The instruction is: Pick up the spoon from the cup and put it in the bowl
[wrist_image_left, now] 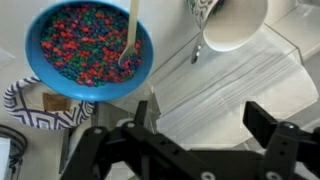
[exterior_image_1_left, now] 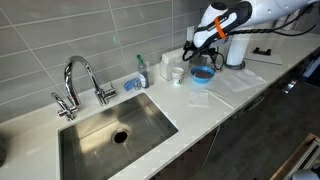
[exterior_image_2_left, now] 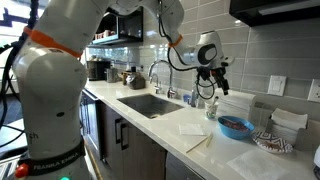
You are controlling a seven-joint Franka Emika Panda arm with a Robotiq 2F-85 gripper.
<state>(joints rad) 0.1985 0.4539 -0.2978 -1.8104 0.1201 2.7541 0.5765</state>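
Note:
The metal spoon's handle leans over the white cup's rim, beyond the robot's open fingers, so the gripper should move toward the cup and close on that handle (wrist_image_left: 198, 47).
The bright blue bowl (wrist_image_left: 60, 75), filled with small colourful beads, is at the upper left of the wrist view and shows in both exterior views (exterior_image_1_left: 203, 74) (exterior_image_2_left: 236, 127). A pale spoon (wrist_image_left: 128, 45) lies in it, handle leaning on the far rim. The small white cup (wrist_image_left: 236, 25) stands to the right of the bowl and holds a metal utensil; it also shows in an exterior view (exterior_image_1_left: 178, 74). My gripper (wrist_image_left: 200, 122) is open and empty, hanging above the white box behind the cup and bowl, not over the bowl.
A clear holder of folded white paper towels stands under the gripper. A patterned plate (wrist_image_left: 20, 105) sits beside the bowl. A stack of folded paper towels in a clear holder stands behind. The sink (exterior_image_1_left: 115, 130), faucet (exterior_image_1_left: 80, 80), soap bottle (exterior_image_1_left: 141, 70) and sponge (exterior_image_1_left: 133, 84) lie further along the counter.

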